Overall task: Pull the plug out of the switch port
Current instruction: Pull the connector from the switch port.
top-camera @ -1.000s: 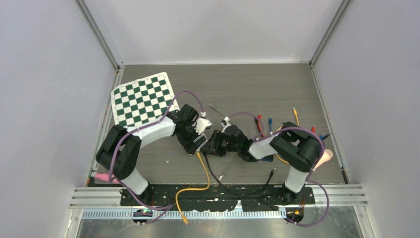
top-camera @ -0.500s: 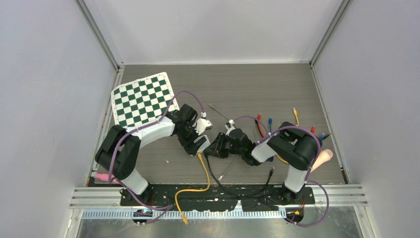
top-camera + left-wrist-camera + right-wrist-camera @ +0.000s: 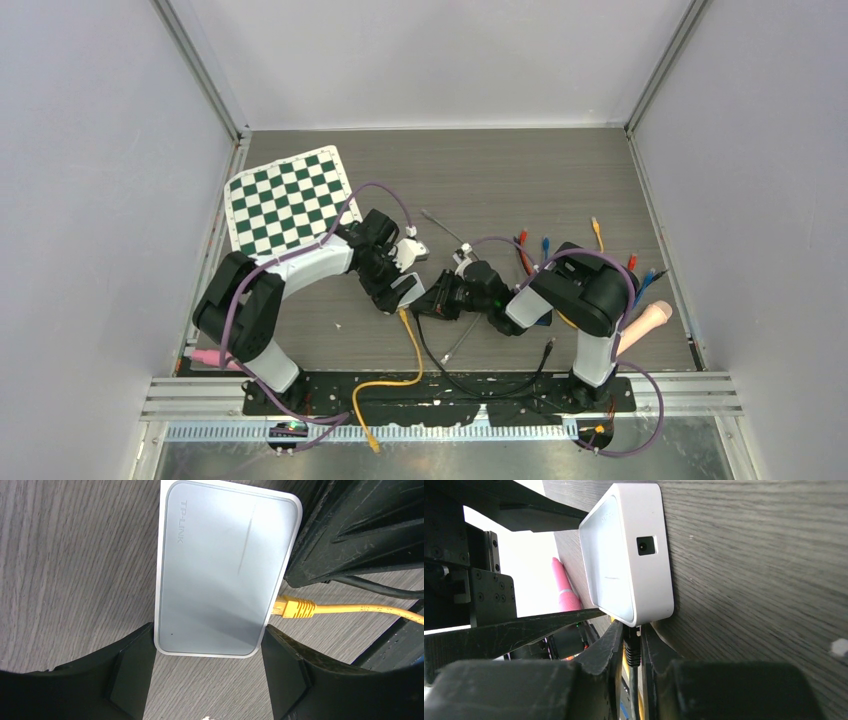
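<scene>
Next, my right gripper releases the black plug on the table (image 3: 454, 224) just to the right of the grey cable's far end.
A white switch (image 3: 225, 570) lies flat on the wood-grain table, and my left gripper (image 3: 207, 637) is shut on its two long sides. A yellow plug (image 3: 295, 607) sits in one of its ports. Beside that, a black plug (image 3: 632, 652) is seated in another port of the switch (image 3: 624, 555). My right gripper (image 3: 633, 640) is shut on this black plug, with both fingers (image 3: 606, 650) pressed against its sides. From above, the two grippers meet at the switch (image 3: 408, 288) in the table's middle.
The yellow cable (image 3: 412, 345) and a black cable (image 3: 445, 368) trail toward the near edge. A green checkerboard (image 3: 287, 200) lies at the back left. Several loose coloured cables (image 3: 545, 250) lie to the right, and a grey cable runs from behind the grippers toward the near edge.
My right gripper has shifted slightly right, still at the switch, and its jaws have closed on the black plug. The left gripper and the switch have stayed put.
</scene>
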Available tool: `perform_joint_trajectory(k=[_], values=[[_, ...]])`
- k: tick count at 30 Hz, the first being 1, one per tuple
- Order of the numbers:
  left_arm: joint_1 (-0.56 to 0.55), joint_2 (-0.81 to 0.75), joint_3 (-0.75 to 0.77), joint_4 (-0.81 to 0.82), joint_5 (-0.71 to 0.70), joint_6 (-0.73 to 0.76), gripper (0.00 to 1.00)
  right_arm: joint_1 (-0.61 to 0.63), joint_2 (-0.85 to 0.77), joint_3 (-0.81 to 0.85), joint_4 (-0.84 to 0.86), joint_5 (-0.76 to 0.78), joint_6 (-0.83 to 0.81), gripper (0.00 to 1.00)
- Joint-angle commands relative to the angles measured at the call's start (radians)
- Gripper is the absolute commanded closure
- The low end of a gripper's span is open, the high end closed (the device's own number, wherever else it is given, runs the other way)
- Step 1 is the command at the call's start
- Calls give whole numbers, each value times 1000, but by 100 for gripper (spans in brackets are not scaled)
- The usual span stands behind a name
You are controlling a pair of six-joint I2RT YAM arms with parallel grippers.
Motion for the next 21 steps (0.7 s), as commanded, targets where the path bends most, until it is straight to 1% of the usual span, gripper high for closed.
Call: perform_joint_trajectory(k=[1, 3, 6, 9, 12, 14, 16, 17, 18, 19, 20, 21], values=[[-3, 24, 15, -18, 23, -11, 37, -2, -7, 6, -12, 15, -5, 89], [-6, 26, 15, -18, 17, -13, 37, -2, -13, 8, -33, 15, -19, 94], [-12, 30, 17, -16, 4, -15, 37, -1, -30, 25, -86, 8, -67, 95], [-16, 33, 16, -15, -9, -19, 37, -1, -47, 57, -189, -13, -117, 95], [-16, 33, 16, -10, -21, -24, 37, -1, -52, 63, -206, -62, -143, 95], [-15, 31, 13, -6, -27, -25, 37, -3, -41, 58, -167, -121, -127, 95], [-16, 27, 10, -2, -28, -26, 37, -3, -14, 31, -28, -171, -66, 95], [-16, 24, 8, 0, -32, -26, 36, -3, -4, 10, 85, -184, -43, 95], [-16, 23, 6, 1, -32, -26, 36, -3, 9, 2, 123, -197, -12, 95], [-16, 22, 6, 3, -34, -28, 36, -2, 10, -4, 145, -198, -8, 95], [-16, 23, 6, 2, -35, -28, 36, -1, -1, -3, 127, -193, -29, 95], [-16, 25, 7, 1, -36, -28, 36, -1, -28, 4, 62, -187, -73, 95]])
